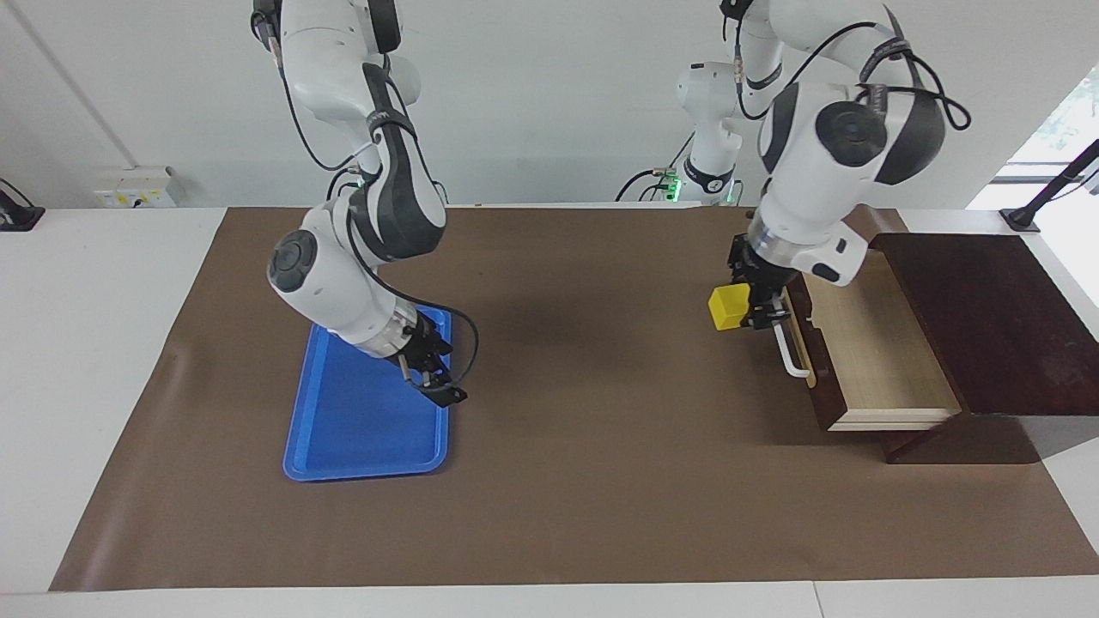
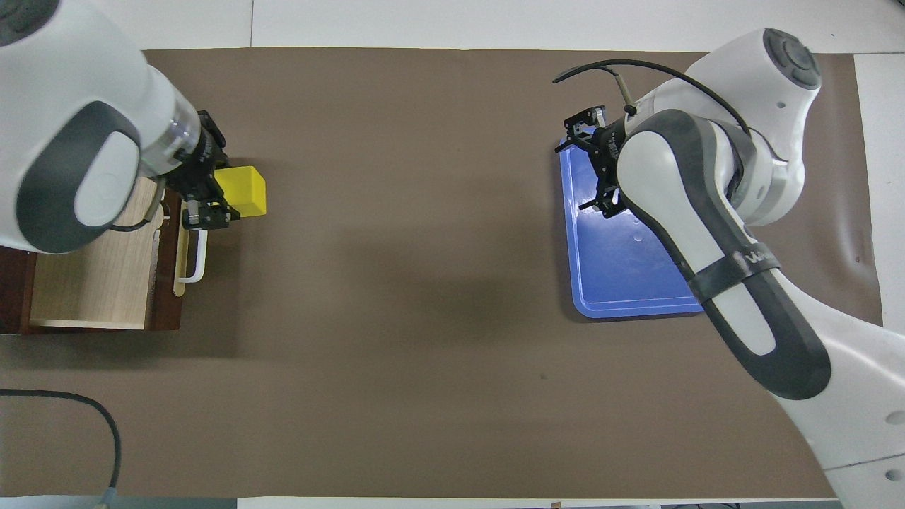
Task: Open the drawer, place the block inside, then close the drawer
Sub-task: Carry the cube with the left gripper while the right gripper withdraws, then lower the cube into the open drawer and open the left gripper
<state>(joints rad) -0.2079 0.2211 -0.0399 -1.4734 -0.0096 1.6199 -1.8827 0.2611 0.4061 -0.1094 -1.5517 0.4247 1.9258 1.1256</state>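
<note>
My left gripper has the yellow block to place. Next, I set it down on the drawer's pale wood bottom, close behind its front edge (image 2: 133,247).
The drawer (image 1: 867,352) of the dark brown box (image 1: 987,326) stands pulled open, its pale wood inside bare; it also shows in the overhead view (image 2: 92,276). Its white bar handle (image 1: 794,352) (image 2: 200,258) faces the table's middle. My left gripper (image 1: 749,307) (image 2: 212,185) is shut on the yellow block (image 1: 729,307) (image 2: 242,189) and holds it in the air over the drawer's front edge and handle. My right gripper (image 1: 429,378) (image 2: 592,166) is open and empty, low over the blue tray (image 1: 361,429) (image 2: 615,283).
A brown mat (image 1: 584,446) covers the table. The blue tray lies toward the right arm's end and holds nothing. The box stands at the left arm's end. A black cable (image 2: 85,410) hangs from the left arm, above the table.
</note>
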